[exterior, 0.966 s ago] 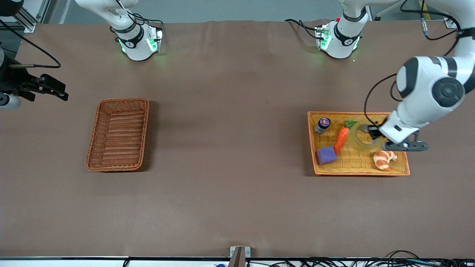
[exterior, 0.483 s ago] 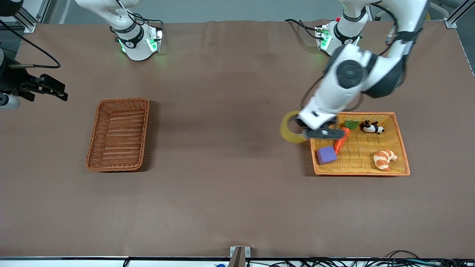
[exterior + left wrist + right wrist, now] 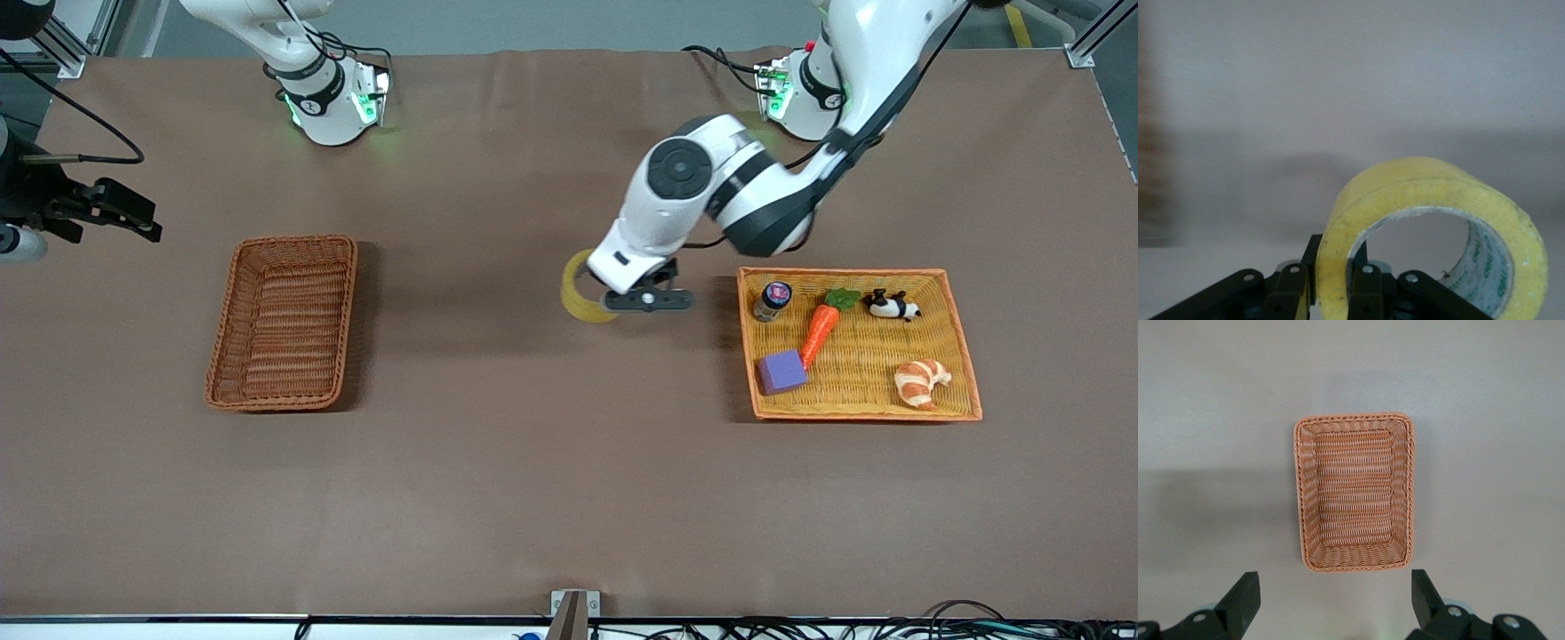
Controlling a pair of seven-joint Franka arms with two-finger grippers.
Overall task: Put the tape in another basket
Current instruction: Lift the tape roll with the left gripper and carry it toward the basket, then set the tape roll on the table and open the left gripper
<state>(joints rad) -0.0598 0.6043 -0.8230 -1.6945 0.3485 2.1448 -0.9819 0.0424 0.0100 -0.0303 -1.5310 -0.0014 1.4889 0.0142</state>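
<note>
Next, my left gripper puts the tape down on the bare table (image 3: 509, 315) between the wicker basket and the orange tray. The tape still hangs over the bare table.
The tape (image 3: 576, 295), a yellowish ring, is held flat in my left gripper (image 3: 622, 300). It hangs over bare table between the orange tray and the wicker basket (image 3: 283, 322). In the left wrist view my left gripper (image 3: 1335, 259) is shut on the tape's (image 3: 1431, 181) wall, one finger inside the ring and one outside. The reddish-brown basket is empty at the right arm's end of the table. My right gripper (image 3: 142, 224) waits open beside it, at the table's edge. In the right wrist view my right gripper (image 3: 1333, 587) is open with the basket (image 3: 1355, 492) below it.
A flat orange-yellow tray (image 3: 965, 356) lies at the left arm's end. It holds a toy carrot (image 3: 820, 329), a purple block (image 3: 782, 371), a croissant (image 3: 921, 382), a small jar (image 3: 772, 300) and a panda toy (image 3: 892, 307).
My left gripper has carried the tape out of the orange tray and toward the right arm's end, now over bare table. The right arm has not moved.
</note>
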